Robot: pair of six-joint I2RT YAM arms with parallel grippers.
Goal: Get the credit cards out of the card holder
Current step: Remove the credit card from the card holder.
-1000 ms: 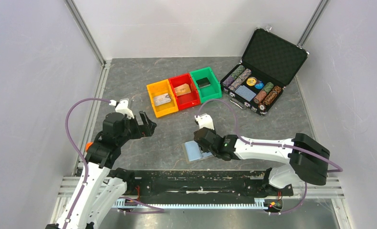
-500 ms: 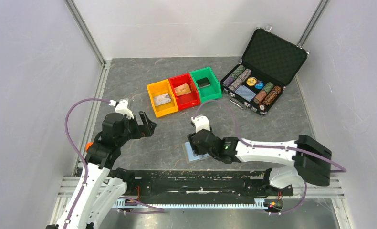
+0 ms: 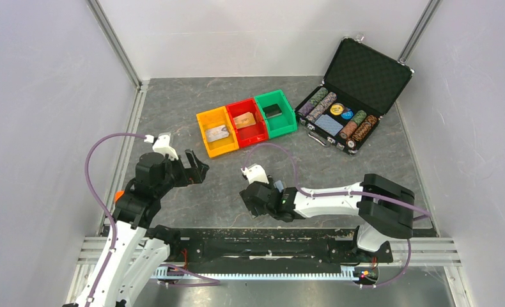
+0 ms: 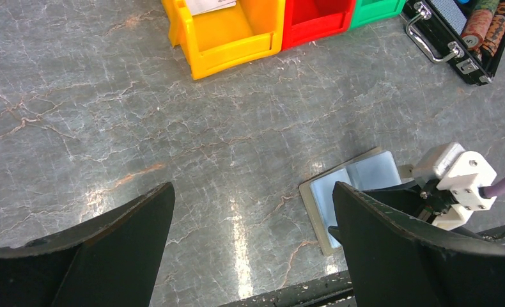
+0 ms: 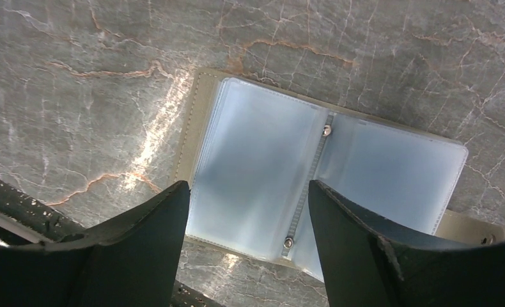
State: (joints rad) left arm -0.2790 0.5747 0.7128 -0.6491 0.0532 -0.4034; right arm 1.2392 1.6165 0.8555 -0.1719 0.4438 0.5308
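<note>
The light-blue panels look empty, so I should use my right gripper to pinch a page (image 5: 300, 171) beside the riveted spine and lift it.
The card holder (image 5: 326, 163) lies open and flat on the grey table, with two light-blue inner panels and a riveted spine. No card shows in the panels. My right gripper (image 5: 248, 185) is open and hovers right over the holder's left panel, touching nothing. In the top view the right gripper (image 3: 248, 199) covers most of the holder. In the left wrist view the card holder (image 4: 349, 192) sits partly behind my right finger. My left gripper (image 4: 252, 187) is open and empty, to the left of the holder, and also shows in the top view (image 3: 199, 169).
A yellow bin (image 3: 215, 132), a red bin (image 3: 246, 121) and a green bin (image 3: 275, 113) stand in a row behind the holder; the yellow and red each hold a card, the green a dark item. An open black chip case (image 3: 355, 96) sits at the back right. A black rail (image 3: 263, 240) runs along the near edge.
My right gripper has moved left over the card holder, which it now mostly hides in the top view. The left arm has barely moved.
</note>
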